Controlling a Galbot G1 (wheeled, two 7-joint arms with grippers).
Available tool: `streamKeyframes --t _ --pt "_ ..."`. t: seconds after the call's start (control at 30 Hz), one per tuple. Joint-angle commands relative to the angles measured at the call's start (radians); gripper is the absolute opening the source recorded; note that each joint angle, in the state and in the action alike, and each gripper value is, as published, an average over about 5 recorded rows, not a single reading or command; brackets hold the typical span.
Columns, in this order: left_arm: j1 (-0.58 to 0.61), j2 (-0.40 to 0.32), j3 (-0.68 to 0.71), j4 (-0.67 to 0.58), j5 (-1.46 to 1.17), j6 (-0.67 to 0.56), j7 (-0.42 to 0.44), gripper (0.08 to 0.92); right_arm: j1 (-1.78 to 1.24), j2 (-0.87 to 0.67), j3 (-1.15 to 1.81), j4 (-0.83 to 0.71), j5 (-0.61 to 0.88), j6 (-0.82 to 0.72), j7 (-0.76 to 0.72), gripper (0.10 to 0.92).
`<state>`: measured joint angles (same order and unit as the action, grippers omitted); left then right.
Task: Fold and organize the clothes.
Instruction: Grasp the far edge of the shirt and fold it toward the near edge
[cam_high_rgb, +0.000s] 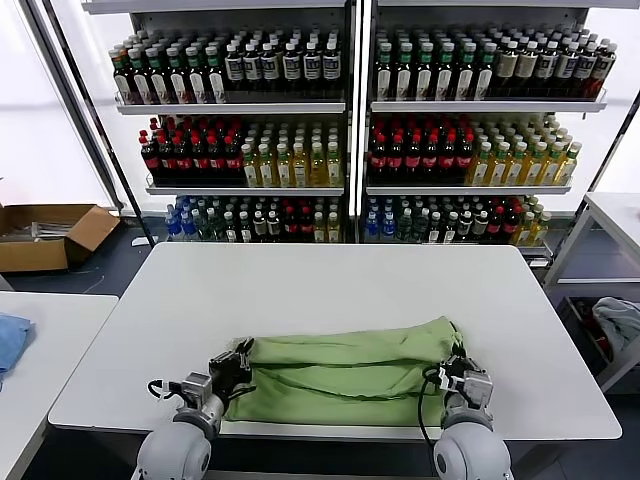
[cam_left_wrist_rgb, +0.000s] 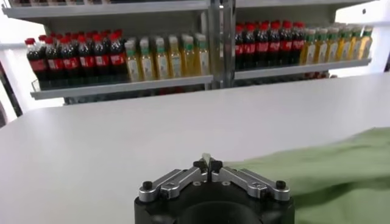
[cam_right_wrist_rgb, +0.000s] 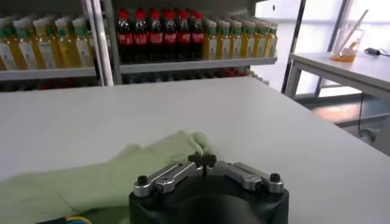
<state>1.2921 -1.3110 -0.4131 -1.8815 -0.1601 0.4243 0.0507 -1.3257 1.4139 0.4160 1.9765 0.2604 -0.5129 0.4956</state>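
My left gripper needs to open and take a thicker bunch of that end (cam_high_rgb: 264, 358) before I move the light green polo shirt, as it pinches just a small tip of it.
The light green polo shirt (cam_high_rgb: 350, 372) lies folded in a wide band near the front edge of the white table (cam_high_rgb: 330, 290), plain side up; no collar or print shows. My left gripper (cam_high_rgb: 238, 362) is shut on the shirt's left end. In the left wrist view its jaws (cam_left_wrist_rgb: 207, 163) pinch a small tip of green cloth, with the shirt (cam_left_wrist_rgb: 329, 170) spreading beside it. My right gripper (cam_high_rgb: 457, 366) is shut on the shirt's right end. In the right wrist view its jaws (cam_right_wrist_rgb: 203, 161) pinch a green fold, and the shirt (cam_right_wrist_rgb: 116, 173) trails away from it.
Shelves of bottles (cam_high_rgb: 350, 130) stand behind the table. A second white table (cam_high_rgb: 45, 340) at the left carries a blue cloth (cam_high_rgb: 10, 340). A cardboard box (cam_high_rgb: 50, 235) lies on the floor at the left. A side table (cam_high_rgb: 610, 215) and pale cloth (cam_high_rgb: 618, 322) are at the right.
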Motion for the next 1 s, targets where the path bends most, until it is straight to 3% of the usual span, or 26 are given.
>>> streamKeyframes --t 0.03,0.33,0.67,0.8,1.0 --pt "0.033 -0.004 0.0 -0.009 0.031 -0.001 0.003 0.088 -0.044 -0.005 0.001 -0.016 -0.009 0.008 0.001 0.105" --pt "0.033 -0.01 -0.001 -0.001 0.048 0.0 0.008 0.088 -0.052 0.007 -0.005 -0.061 -0.028 0.024 0.007 0.105" --pt "0.033 -0.012 -0.002 -0.017 0.06 0.004 0.012 0.089 -0.078 -0.004 0.001 -0.014 -0.049 0.031 -0.002 0.105" --pt "0.037 -0.018 0.001 -0.011 0.097 0.0 0.013 0.151 -0.088 -0.009 -0.01 -0.045 -0.115 0.024 -0.024 0.158" --pt "0.043 -0.023 -0.002 -0.057 0.1 -0.014 -0.003 0.323 -0.099 -0.009 -0.011 -0.038 -0.168 0.033 -0.036 0.326"
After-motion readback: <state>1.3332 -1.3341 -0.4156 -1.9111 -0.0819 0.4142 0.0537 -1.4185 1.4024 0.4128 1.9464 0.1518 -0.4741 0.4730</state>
